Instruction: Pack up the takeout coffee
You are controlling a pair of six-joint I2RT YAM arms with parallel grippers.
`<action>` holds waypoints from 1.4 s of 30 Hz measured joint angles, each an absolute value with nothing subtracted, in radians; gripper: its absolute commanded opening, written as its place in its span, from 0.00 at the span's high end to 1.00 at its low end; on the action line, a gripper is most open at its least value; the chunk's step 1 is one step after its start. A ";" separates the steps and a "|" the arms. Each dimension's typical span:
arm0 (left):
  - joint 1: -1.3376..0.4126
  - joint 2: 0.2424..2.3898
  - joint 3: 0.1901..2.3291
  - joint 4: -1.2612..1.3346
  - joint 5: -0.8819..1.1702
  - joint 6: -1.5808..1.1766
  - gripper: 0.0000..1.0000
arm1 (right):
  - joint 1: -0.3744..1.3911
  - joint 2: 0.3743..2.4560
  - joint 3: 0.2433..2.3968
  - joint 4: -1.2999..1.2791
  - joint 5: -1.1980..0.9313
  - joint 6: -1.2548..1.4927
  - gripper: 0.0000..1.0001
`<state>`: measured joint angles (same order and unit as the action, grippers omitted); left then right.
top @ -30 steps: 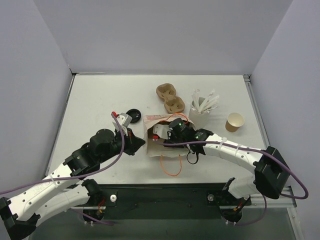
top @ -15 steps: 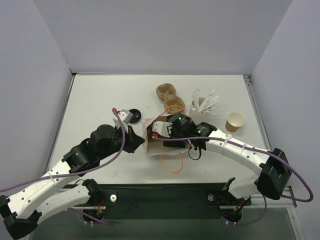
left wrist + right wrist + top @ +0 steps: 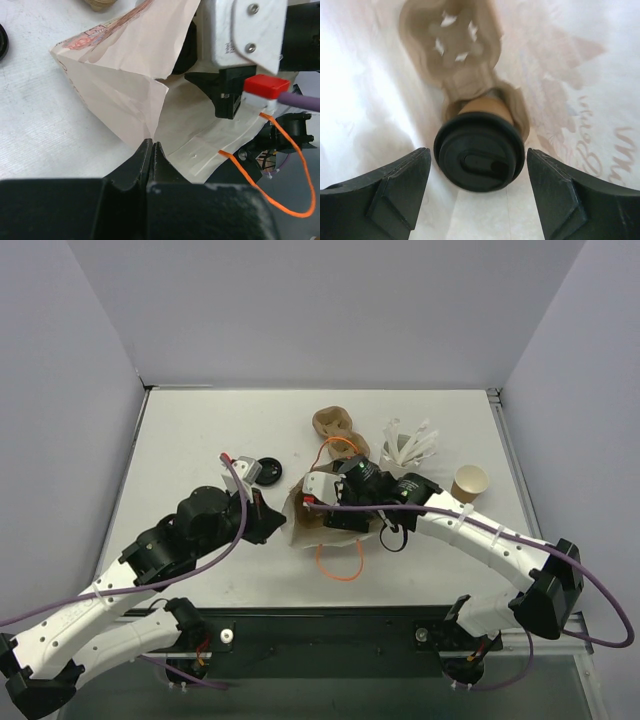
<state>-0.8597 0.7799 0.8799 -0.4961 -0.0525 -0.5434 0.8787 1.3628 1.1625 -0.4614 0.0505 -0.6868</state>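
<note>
A white stick is standing in the white cup, and my right gripper needs to leave the bag next and close on its upper end [image 3: 425, 426].
A white paper bag [image 3: 335, 533] stands at the table's middle, its mouth facing up. My left gripper [image 3: 151, 145] is shut on the bag's left paper edge [image 3: 283, 521]. My right gripper [image 3: 478, 152] reaches into the bag [image 3: 580, 100], open. Between its fingers, touching neither, is a kraft-brown takeout coffee cup with a black lid [image 3: 480, 157], seated in a moulded carrier [image 3: 455, 50] inside the bag. From above, the right gripper [image 3: 320, 500] is plainly visible. A second kraft-brown cup [image 3: 469, 483], open with a white inside, stands at the right.
A brown two-hole carrier [image 3: 333, 423] sits behind the bag, partly covered by the right wrist. A white cup of white sticks [image 3: 400, 455] stands right of it. A loose black lid [image 3: 266, 468] lies left of the bag. Orange bag handles [image 3: 340, 565] loop toward the near edge.
The right wrist has risen and turned slightly over the bag. The bag has shifted with it, one orange handle now raised behind. The left arm has barely moved.
</note>
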 measured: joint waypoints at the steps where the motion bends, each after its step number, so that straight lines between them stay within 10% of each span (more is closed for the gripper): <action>1: -0.857 0.780 0.883 -0.499 -0.052 -0.545 1.00 | 0.879 1.363 1.176 -0.464 0.046 -0.681 0.21; 27: -0.829 0.783 0.993 -0.666 -0.043 -0.620 1.00 | 0.917 1.345 1.290 -0.601 -0.134 -0.519 0.38; 42: -0.820 0.825 1.143 -0.768 -0.139 -0.564 0.55 | 0.924 1.370 1.626 -0.644 -0.227 -0.280 0.39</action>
